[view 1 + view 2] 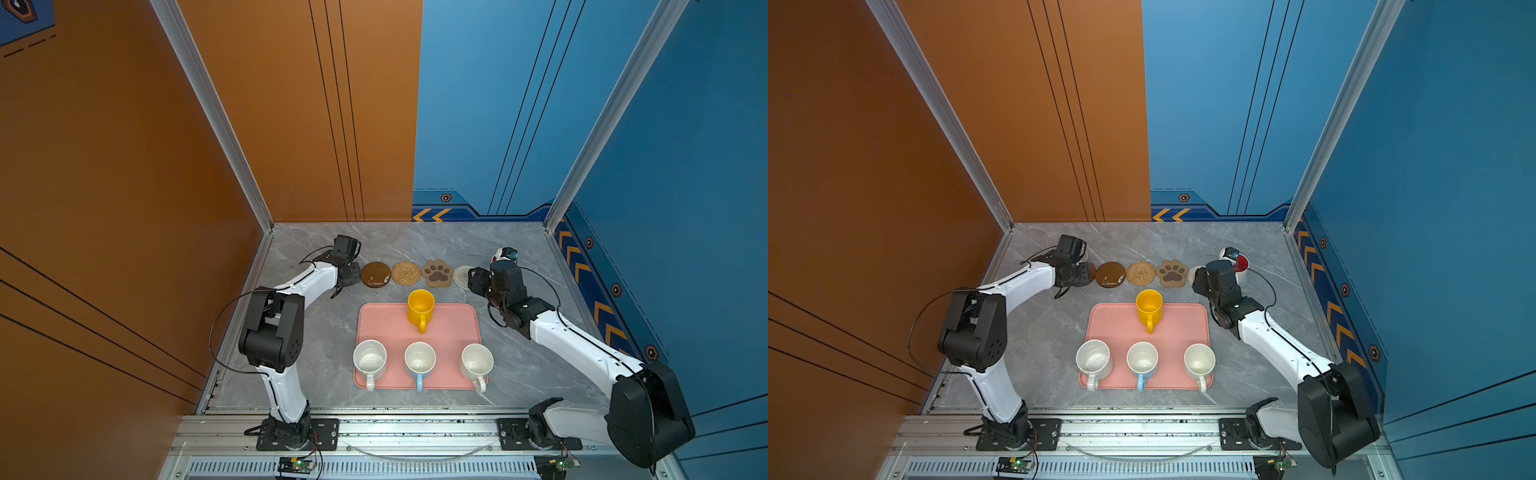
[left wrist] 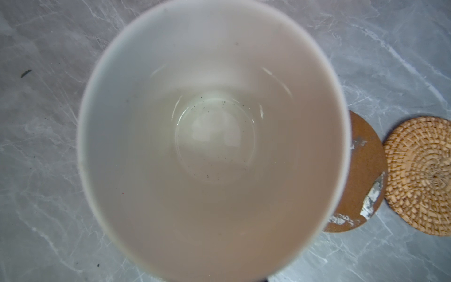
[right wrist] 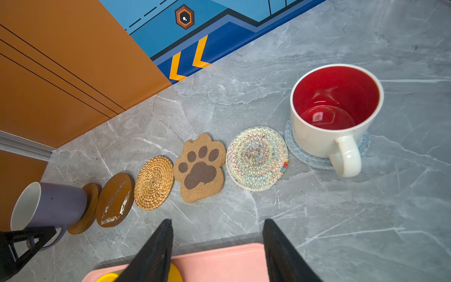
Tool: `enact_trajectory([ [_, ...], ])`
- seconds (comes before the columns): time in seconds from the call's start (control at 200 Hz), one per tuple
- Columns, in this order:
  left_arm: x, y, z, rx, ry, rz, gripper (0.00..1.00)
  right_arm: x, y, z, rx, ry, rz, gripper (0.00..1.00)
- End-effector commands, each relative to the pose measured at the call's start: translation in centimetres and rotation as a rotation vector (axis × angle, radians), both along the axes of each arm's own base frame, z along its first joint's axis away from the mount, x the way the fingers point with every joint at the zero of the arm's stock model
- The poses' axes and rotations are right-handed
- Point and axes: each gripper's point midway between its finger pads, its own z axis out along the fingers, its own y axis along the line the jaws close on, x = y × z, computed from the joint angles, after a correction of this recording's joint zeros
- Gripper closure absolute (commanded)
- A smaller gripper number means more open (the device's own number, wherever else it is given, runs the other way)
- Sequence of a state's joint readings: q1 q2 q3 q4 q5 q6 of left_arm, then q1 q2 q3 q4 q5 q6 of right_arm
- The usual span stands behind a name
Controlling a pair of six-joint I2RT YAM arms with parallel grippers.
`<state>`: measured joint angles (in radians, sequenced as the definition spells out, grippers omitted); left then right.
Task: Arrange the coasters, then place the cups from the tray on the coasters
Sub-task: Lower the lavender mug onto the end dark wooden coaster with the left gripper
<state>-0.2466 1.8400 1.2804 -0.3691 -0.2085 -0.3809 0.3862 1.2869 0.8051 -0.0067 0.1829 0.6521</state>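
Observation:
Next, my left gripper lets go of the lilac cup, which is to set it down on the end brown disc [image 1: 346, 274] beside the other brown disc.
Six coasters lie in a row beyond the pink tray [image 1: 382, 328]: two brown discs [image 3: 114, 200], a rattan round [image 3: 153, 183], a paw shape [image 3: 200, 168], a white woven round [image 3: 257, 158] and a pale-blue one [image 3: 307, 158]. The white cup with a red inside [image 3: 334, 109] stands on the pale-blue coaster. The lilac cup [image 3: 53, 205] is just above the end brown disc [image 3: 87, 207], and my left gripper [image 1: 348, 277] is shut on its handle. My right gripper [image 3: 217, 232] hangs open and empty over the tray's far edge. On the tray stand yellow [image 1: 421, 307], speckled white [image 1: 369, 360], light-blue [image 1: 420, 359] and plain white [image 1: 477, 362] cups.
The orange wall [image 1: 208, 166] is close behind the left gripper, and the blue wall [image 1: 665, 208] borders the right side. The yellow cup stands to the left of the right gripper's fingers [image 3: 156, 249]. Bare grey marble [image 1: 324, 340] lies on both sides of the tray.

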Motion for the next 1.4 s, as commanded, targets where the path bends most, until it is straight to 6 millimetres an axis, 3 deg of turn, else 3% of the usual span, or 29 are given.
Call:
enact_trajectory([
  [0.0, 2.0, 0.1, 2.0, 0.006, -0.07, -0.002, 1.0, 0.4, 0.5, 0.6, -0.002, -0.007, 0.017, 0.43],
  [0.586, 1.2, 0.8, 0.8, 0.056, -0.026, 0.0, 1.0, 0.3, 0.5, 0.7, -0.009, -0.004, 0.02, 0.43],
  [0.841, 0.8, 1.0, 1.1, 0.077, -0.028, 0.0, 0.82, 0.2, 0.4, 0.8, -0.009, -0.005, 0.021, 0.43],
  [1.086, 0.8, 0.7, 1.1, 0.082, -0.026, -0.013, 0.76, 0.0, 0.3, 0.9, -0.011, -0.007, 0.021, 0.43],
  [1.302, 0.8, 0.5, 1.3, 0.077, -0.029, -0.018, 0.63, -0.2, 0.2, 1.1, -0.012, -0.01, 0.018, 0.43],
  [1.397, 0.6, 0.4, 1.9, 0.074, -0.038, -0.022, 0.53, -0.2, 0.2, 1.2, -0.01, -0.013, 0.02, 0.43],
])
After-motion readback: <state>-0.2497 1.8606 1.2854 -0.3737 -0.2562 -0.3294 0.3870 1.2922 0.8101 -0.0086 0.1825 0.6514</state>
